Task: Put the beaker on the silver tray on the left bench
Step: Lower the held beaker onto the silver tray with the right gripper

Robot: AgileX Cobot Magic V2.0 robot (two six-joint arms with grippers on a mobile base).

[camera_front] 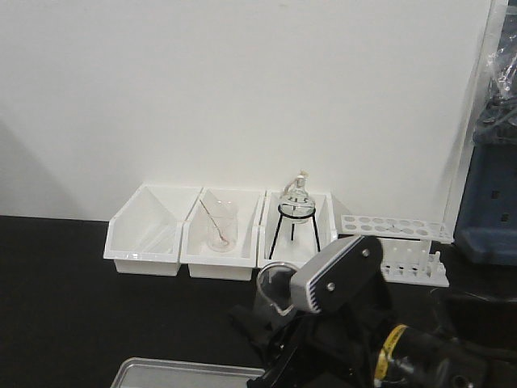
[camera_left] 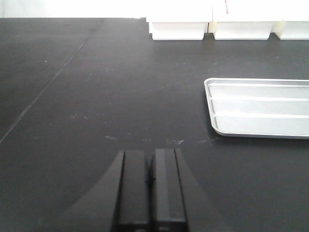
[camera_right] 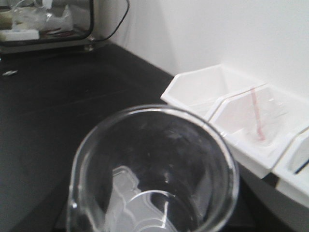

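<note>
The beaker will go down on the silver tray, straight out from the middle white bin (camera_front: 221,380), set there by my right gripper.
The beaker (camera_front: 275,293), clear glass with a pour lip, hangs above the black left bench (camera_front: 65,299) with my right gripper (camera_front: 271,322) shut on it. In the right wrist view the beaker (camera_right: 154,169) fills the lower frame, seen from above its open mouth, and hides the fingers. The silver tray (camera_front: 186,373) lies on the bench just below and left of the beaker. It shows again in the left wrist view as the silver tray (camera_left: 260,107) at the right. My left gripper (camera_left: 150,179) is shut with nothing in it, low over bare bench (camera_left: 96,96), left of the tray.
Three white bins (camera_front: 145,234) line the wall. The middle one holds a beaker with a stirring rod (camera_front: 220,230); the right one holds a round flask on a black tripod (camera_front: 296,212). A white tube rack (camera_front: 400,242) and blue equipment (camera_front: 489,210) stand at right.
</note>
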